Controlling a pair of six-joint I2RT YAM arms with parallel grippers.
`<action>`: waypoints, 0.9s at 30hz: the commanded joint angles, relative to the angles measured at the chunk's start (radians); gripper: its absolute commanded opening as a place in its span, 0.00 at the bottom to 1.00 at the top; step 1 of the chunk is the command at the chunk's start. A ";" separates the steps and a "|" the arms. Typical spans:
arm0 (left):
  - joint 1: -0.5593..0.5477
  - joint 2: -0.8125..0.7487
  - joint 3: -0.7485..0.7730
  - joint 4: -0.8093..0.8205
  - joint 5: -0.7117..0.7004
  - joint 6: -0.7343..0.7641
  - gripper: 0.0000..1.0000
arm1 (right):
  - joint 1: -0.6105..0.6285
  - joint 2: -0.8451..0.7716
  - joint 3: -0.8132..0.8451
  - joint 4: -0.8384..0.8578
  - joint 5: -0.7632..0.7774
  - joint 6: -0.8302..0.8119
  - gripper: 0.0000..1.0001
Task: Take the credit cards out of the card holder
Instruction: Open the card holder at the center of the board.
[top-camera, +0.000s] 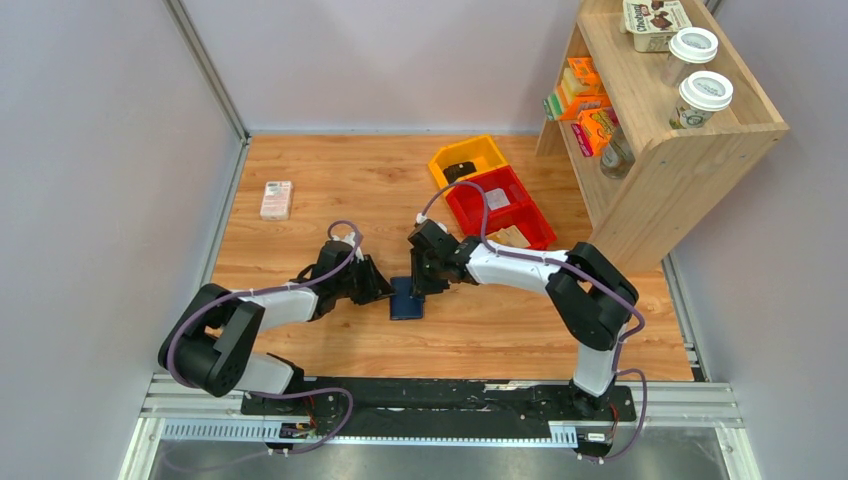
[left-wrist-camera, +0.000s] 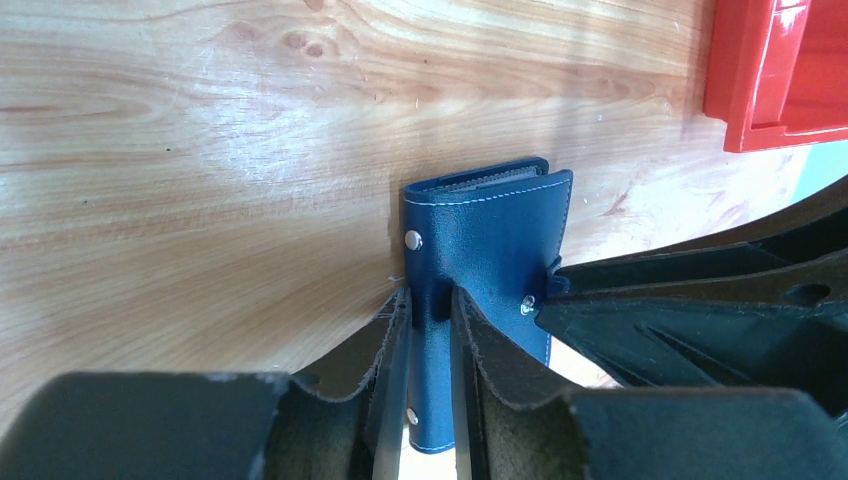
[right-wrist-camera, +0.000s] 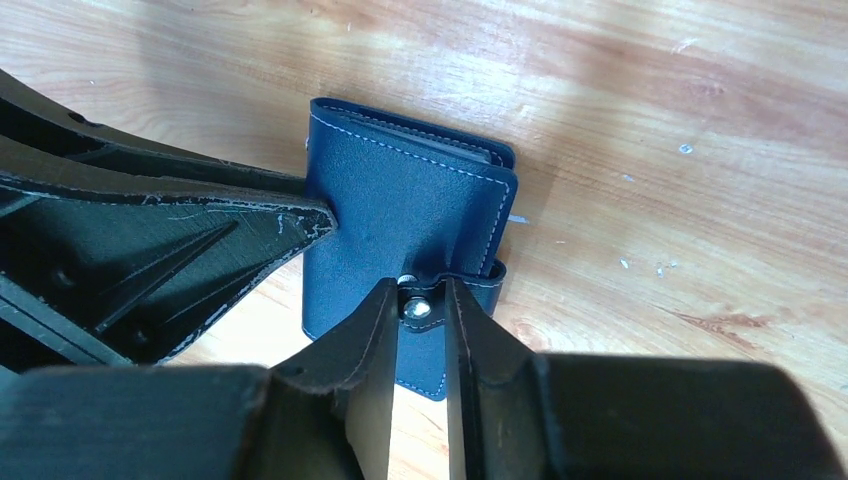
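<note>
Next, I release the card holder with my left gripper, which pinches its long edge shut, while my right gripper opens the cover by the snap tab (right-wrist-camera: 417, 308).
The dark navy card holder (top-camera: 406, 298) lies folded on the wooden table between my two arms. Edges of the clear plastic sleeves (left-wrist-camera: 488, 182) show inside its far end, also seen in the right wrist view. My left gripper (left-wrist-camera: 430, 312) is shut on one long edge of the card holder (left-wrist-camera: 490, 235), a strip of navy pinched between its fingers. My right gripper (right-wrist-camera: 420, 308) is shut on the snap tab (right-wrist-camera: 417, 308) at the opposite edge of the card holder (right-wrist-camera: 400, 210), with the metal stud between its fingers.
A pink-white box (top-camera: 276, 199) lies at the far left. A yellow bin (top-camera: 468, 160) and a red bin (top-camera: 500, 205) sit behind the right arm. A wooden shelf (top-camera: 660, 120) with cups and packets stands at the far right.
</note>
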 joint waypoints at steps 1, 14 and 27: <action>-0.011 0.055 -0.033 -0.157 -0.067 0.057 0.27 | -0.010 -0.036 -0.051 0.074 -0.037 0.045 0.05; -0.013 0.038 -0.018 -0.192 -0.086 0.090 0.27 | -0.011 -0.112 -0.117 -0.031 0.227 0.049 0.36; -0.011 0.013 0.010 -0.247 -0.101 0.145 0.27 | -0.025 -0.093 -0.172 0.081 0.138 0.046 0.21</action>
